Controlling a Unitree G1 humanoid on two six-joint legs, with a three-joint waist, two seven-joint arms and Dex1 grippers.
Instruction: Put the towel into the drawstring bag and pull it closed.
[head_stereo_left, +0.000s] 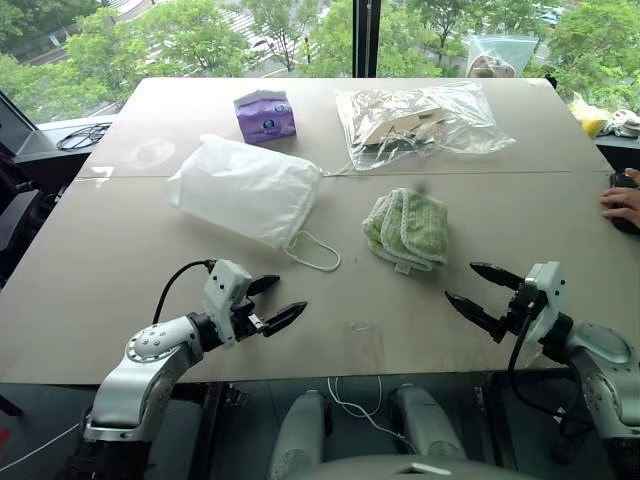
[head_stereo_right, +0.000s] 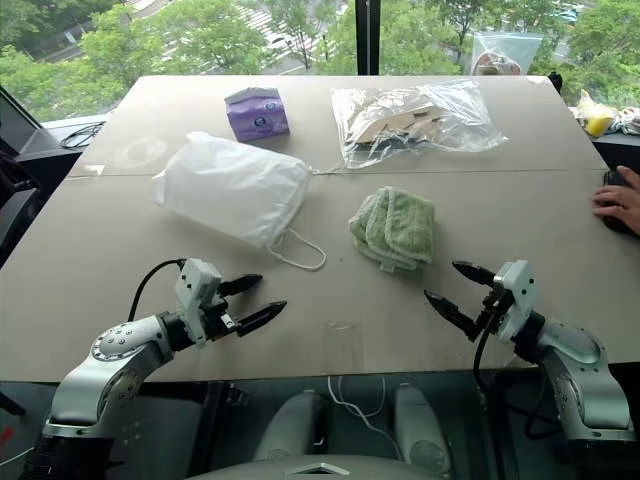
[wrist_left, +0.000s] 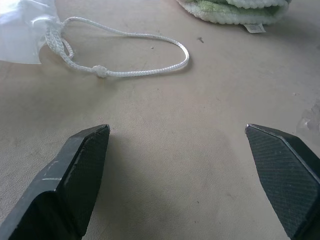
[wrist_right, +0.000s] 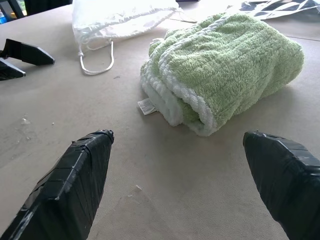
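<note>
The towel has to go into the white drawstring bag, so next I close my left gripper on the top layer by the white drawstring bag's opening (head_stereo_left: 284, 212).
The folded light-green towel (head_stereo_left: 408, 229) lies on the tan table (head_stereo_left: 130, 270) right of centre, its white tag (wrist_right: 145, 106) facing the near edge. To its left rests the white drawstring bag (head_stereo_left: 247, 189), mouth toward the towel, with a white cord loop (head_stereo_left: 314, 252) spread on the table. Near the front edge on the left, my left gripper (head_stereo_left: 273, 301) hovers open and empty, short of the cord loop (wrist_left: 125, 57). Over on the right my right gripper (head_stereo_left: 480, 293) is open too, holding nothing, with the towel (wrist_right: 225, 65) just beyond its fingers.
A purple tissue pack (head_stereo_left: 265, 116) and a clear plastic bag (head_stereo_left: 420, 122) with tan contents lie toward the far side. A person's hand (head_stereo_left: 624, 204) rests at the table's right edge. Windows stand beyond the far edge.
</note>
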